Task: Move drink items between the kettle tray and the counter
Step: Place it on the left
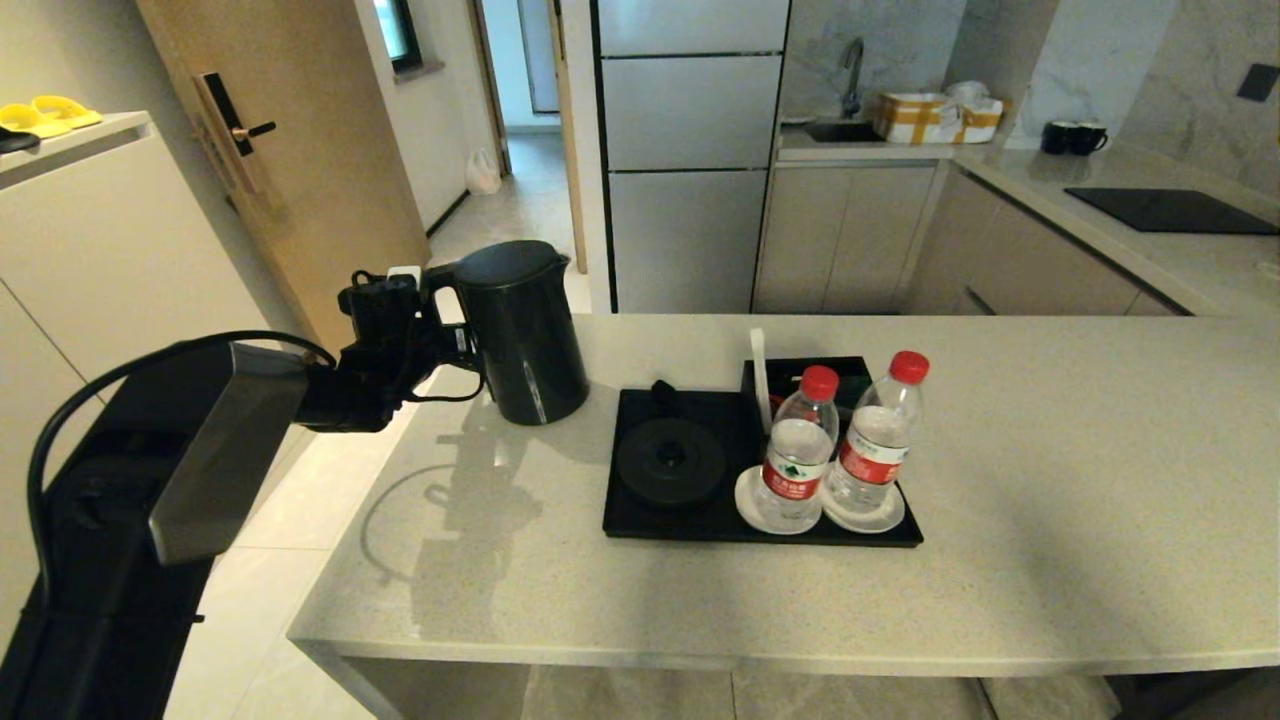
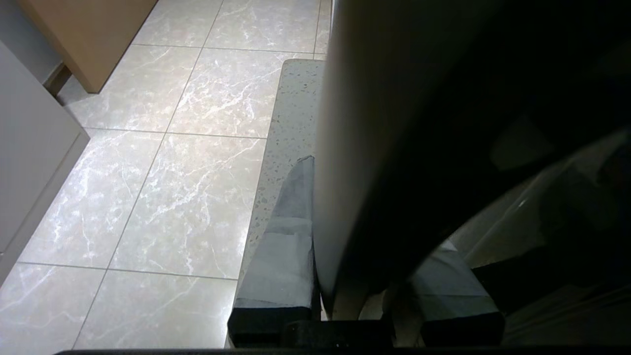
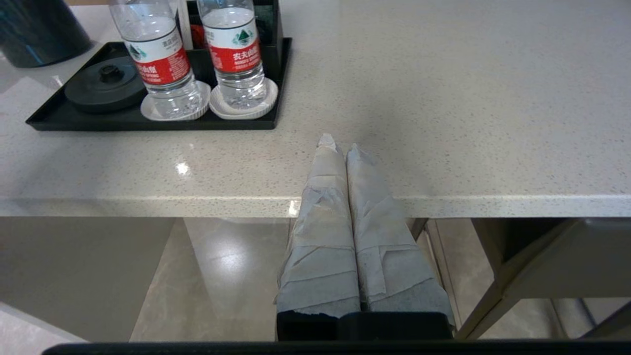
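Note:
My left gripper will let go of the kettle on the counter (image 1: 571, 410) beside the tray's back corner, near the round base.
The tall black kettle (image 1: 525, 330) is upright on the counter (image 1: 1050, 480), just left of the black kettle tray (image 1: 640, 525); I cannot tell whether its bottom touches the stone. My left gripper (image 1: 440, 345) is shut on the kettle's loop handle (image 2: 374, 148), with one taped finger (image 2: 286, 236) pressed against its side. The round kettle base (image 1: 670, 460) on the tray is bare. Two red-capped water bottles (image 1: 797, 445) (image 1: 880, 435) stand on the white saucers. My right gripper (image 3: 340, 145) is shut and empty at the counter's front edge, right of the tray (image 3: 59, 116).
A white upright card (image 1: 760, 380) stands by the tray's rear compartment. The counter's left end drops to a tiled floor (image 2: 148, 197) right beside the kettle. A farther counter with a black hob (image 1: 1170, 210) runs along the right.

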`<state>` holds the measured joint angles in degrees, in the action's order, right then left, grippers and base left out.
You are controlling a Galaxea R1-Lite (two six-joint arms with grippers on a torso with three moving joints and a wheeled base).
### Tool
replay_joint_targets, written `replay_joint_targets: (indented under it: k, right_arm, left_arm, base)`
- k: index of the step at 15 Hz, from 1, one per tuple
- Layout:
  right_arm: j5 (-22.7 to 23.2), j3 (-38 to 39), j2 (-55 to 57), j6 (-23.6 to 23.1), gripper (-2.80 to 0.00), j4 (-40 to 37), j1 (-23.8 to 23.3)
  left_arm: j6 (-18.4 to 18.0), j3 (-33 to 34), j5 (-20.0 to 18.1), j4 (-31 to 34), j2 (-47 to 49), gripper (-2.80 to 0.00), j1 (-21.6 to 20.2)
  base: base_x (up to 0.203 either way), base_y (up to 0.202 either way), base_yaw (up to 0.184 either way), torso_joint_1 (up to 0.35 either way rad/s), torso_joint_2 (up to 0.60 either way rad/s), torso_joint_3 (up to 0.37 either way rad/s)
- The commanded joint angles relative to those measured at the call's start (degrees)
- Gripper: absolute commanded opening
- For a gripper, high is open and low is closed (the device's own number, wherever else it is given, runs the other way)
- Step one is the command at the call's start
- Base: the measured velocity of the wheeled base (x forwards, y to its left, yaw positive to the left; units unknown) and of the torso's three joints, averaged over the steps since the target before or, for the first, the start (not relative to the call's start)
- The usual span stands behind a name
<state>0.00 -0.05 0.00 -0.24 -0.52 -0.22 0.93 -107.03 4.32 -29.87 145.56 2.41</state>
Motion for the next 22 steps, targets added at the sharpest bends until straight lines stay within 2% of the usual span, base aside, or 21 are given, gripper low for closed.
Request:
replay_joint_targets:
  k: [1,3,5,11,15,16,22]
  right_arm:
    - [0.0,-0.04,-0.09,-0.02,-2.8,0.0,0.04]
    - [0.0,0.05,-0.09,-0.02,-2.8,0.0,-0.04]
    - [0.0,0.05,-0.09,-0.02,-2.8,0.0,0.04]
    - [0.0,0.05,-0.09,-0.02,-2.8,0.0,-0.04]
    - [0.0,0.05,-0.09,0.07,-2.8,0.0,0.04]
    - [0.0,0.02,-0.09,0.04,-2.8,0.0,0.04]
    - [0.07,0.05,-0.09,-0.02,-2.8,0.0,0.03]
  left_arm:
    - [-0.05,0.25,0.08,0.51,-0.1,-2.8,0.22]
    - [-0.27,3.47,0.08,0.54,-1.88,-2.8,1.31]
    - [-2.12,6.38,0.16,0.1,-3.42,-2.8,3.19]
    - [-2.25,7.19,0.69,0.07,-3.44,-2.8,4.62]
    - [-3.72,8.73,2.1,0.12,-2.84,-2.8,6.2]
    - [-4.03,8.76,2.08,0.05,-2.64,0.0,6.2]
    - [-4.27,8.51,2.01,-4.06,-2.1,0.0,6.2]
  base:
    - [0.0,0.0,0.0,0.0,0.0,0.0]
    - [0.0,0.0,0.0,0.0,0.0,0.0]
    - [0.0,0.0,0.0,0.0,0.0,0.0]
    - [0.0,0.0,0.0,0.0,0.0,0.0]
    - [0.0,0.0,0.0,0.0,0.0,0.0]
    - [0.0,0.0,0.0,0.0,0.0,0.0]
    - [0.0,0.0,0.0,0.0,0.0,0.0]
